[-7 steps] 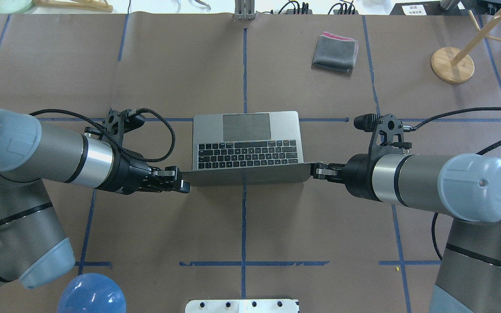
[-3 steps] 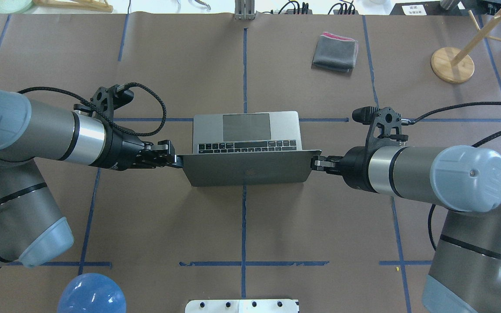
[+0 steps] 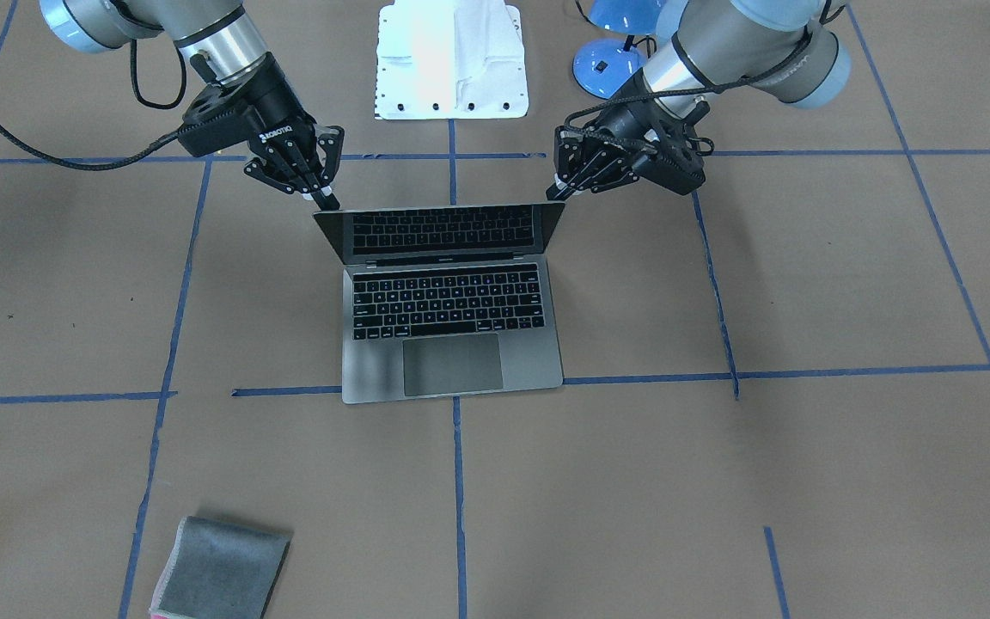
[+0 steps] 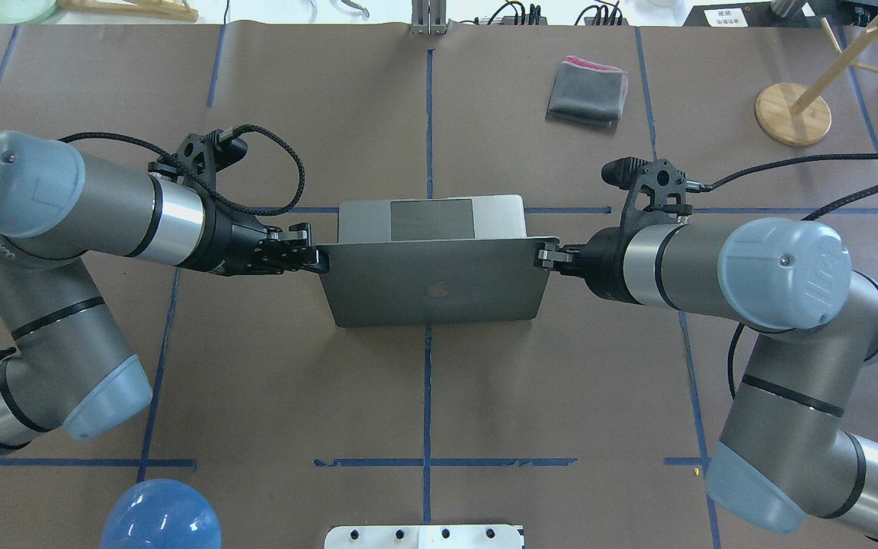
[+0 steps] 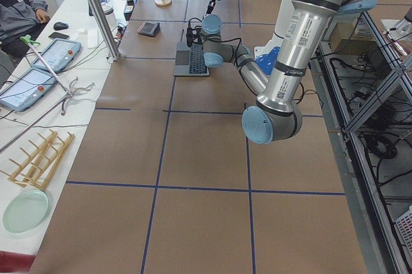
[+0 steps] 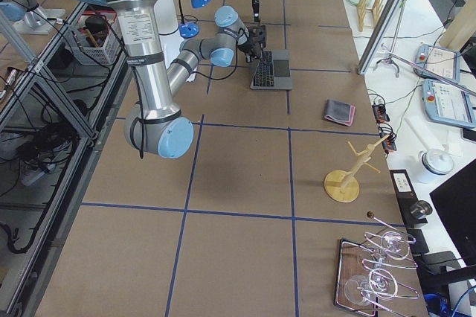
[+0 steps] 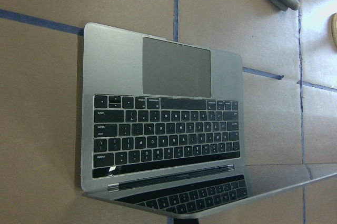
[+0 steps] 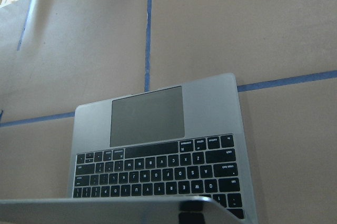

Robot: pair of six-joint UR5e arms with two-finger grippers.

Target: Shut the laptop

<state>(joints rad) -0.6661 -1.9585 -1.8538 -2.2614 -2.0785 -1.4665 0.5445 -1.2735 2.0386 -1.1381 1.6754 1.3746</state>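
Observation:
Next, my left gripper lets go of the lid as soon as it is lying flat over the laptop's black keyboard and trackpad [image 3: 450,327] [image 7: 179,103].
The grey-silver laptop [image 4: 431,282] sits mid-table, its lid tilted well forward over the black keyboard [image 3: 448,301], only the trackpad end [image 4: 431,219] showing from above. My left gripper [image 4: 318,258] is shut, its tip against the lid's top left corner; in the front view it is on the right [image 3: 557,193]. My right gripper [image 4: 543,256] is shut against the lid's other top corner [image 3: 327,203]. Both wrist views look down on the keyboard [image 7: 163,142] [image 8: 158,171], with the lid's edge at the bottom.
A folded grey cloth [image 4: 588,91] lies far right of the laptop, also seen in the front view [image 3: 220,567]. A wooden stand [image 4: 792,113] is at the far right. A blue lamp [image 4: 158,515] and white base plate [image 4: 424,536] sit at the near edge.
Both grippers have moved away from the robot with the lid's top corners. The lid has swung further down and now hides the keyboard from above.

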